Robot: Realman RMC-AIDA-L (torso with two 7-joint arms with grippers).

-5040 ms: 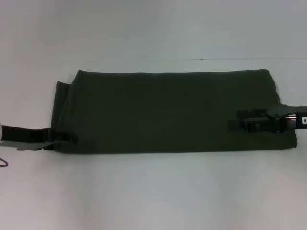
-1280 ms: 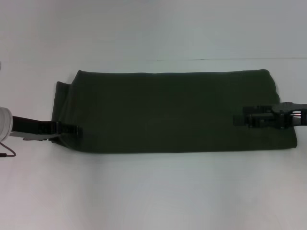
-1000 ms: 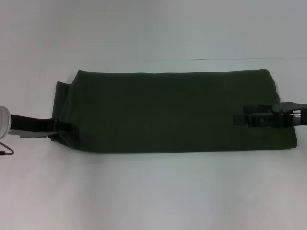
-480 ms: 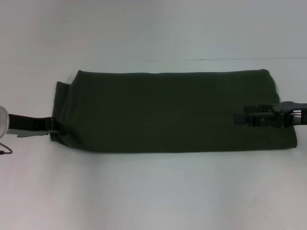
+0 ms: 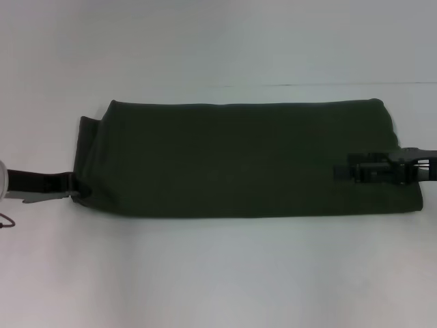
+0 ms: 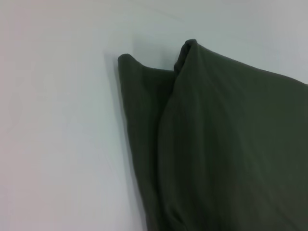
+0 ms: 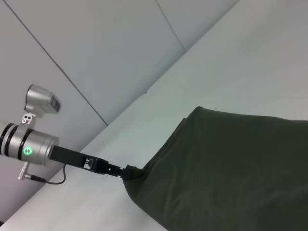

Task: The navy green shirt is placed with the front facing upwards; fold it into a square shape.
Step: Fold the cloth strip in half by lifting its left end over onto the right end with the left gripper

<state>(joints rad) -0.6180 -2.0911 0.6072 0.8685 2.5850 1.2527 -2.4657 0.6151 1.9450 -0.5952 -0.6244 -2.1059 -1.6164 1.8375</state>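
Observation:
The robot's left gripper will release the end of the navy green shirt on top of the shirt band (image 5: 315, 183), near the end of the right gripper's fingers.
The navy green shirt (image 5: 239, 160) lies folded into a long flat band across the white table (image 5: 218, 273); its letters and neck label are hidden. My left gripper (image 5: 80, 186) is at the band's left end near the front corner, shut on the cloth, which bunches at its tip in the right wrist view (image 7: 126, 170). The left wrist view shows that layered end of the shirt (image 6: 231, 144) close up. My right gripper (image 5: 339, 169) hovers open above the right part of the band, holding nothing. The shirt (image 7: 231, 168) fills the lower part of the right wrist view.
The shirt's right end reaches close to the right edge of the head view. A grey panelled wall (image 7: 96, 57) stands behind the table's far edge.
My left gripper reached in over the shirt's left front corner, then drew back to the left, and that corner now looks rounded and slightly lifted. The right gripper has barely moved.

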